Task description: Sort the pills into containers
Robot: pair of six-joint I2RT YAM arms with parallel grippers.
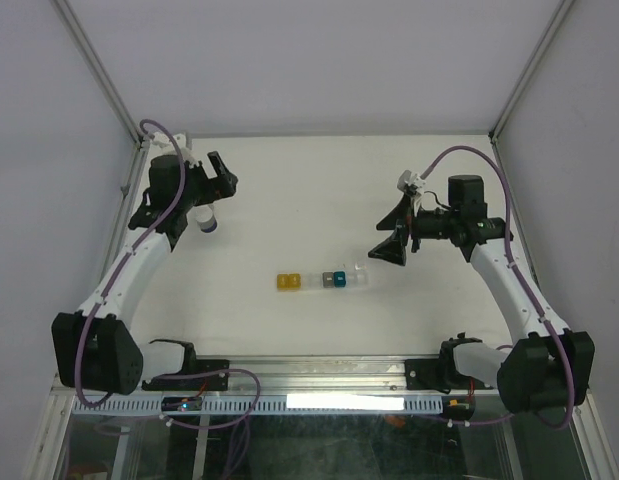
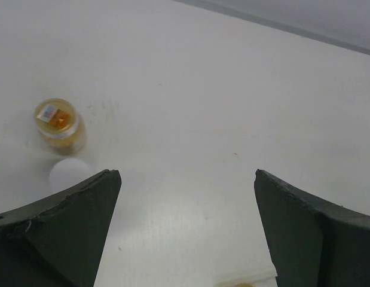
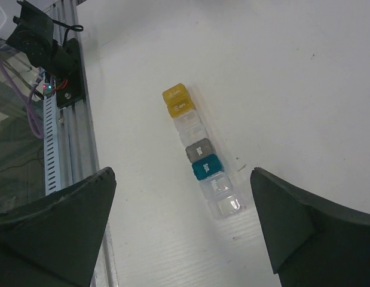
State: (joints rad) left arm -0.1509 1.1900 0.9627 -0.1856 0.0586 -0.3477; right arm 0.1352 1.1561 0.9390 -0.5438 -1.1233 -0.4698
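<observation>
The small bottle stands beside the jar of amber contents. My left gripper should close on the white round cap (image 1: 202, 213) (image 2: 70, 173) of the small bottle.
The strip of containers (image 1: 324, 281) lies mid-table, with a yellow end (image 1: 288, 283), a grey and a teal compartment (image 1: 339, 279), and the rest clear. In the right wrist view the strip (image 3: 201, 154) runs from its yellow end (image 3: 179, 101) to its clear end, where a lid stands open. My right gripper (image 3: 182, 173) is open and empty above the strip's clear end; it also shows in the top view (image 1: 389, 232). My left gripper (image 1: 221, 178) is open and empty at the far left (image 2: 186, 176). A small jar of amber contents (image 2: 59, 122) stands near it, with a white-capped bottle (image 2: 70, 173) beside it. No loose pills show.
The white-capped bottle shows in the top view (image 1: 207, 222) by the left gripper; the jar is hidden. An aluminium rail (image 1: 319, 375) with cable mounts runs along the near table edge (image 3: 65, 119). White enclosure walls stand at the back and sides. A small yellowish thing (image 2: 244, 284) shows at the left wrist view's bottom edge.
</observation>
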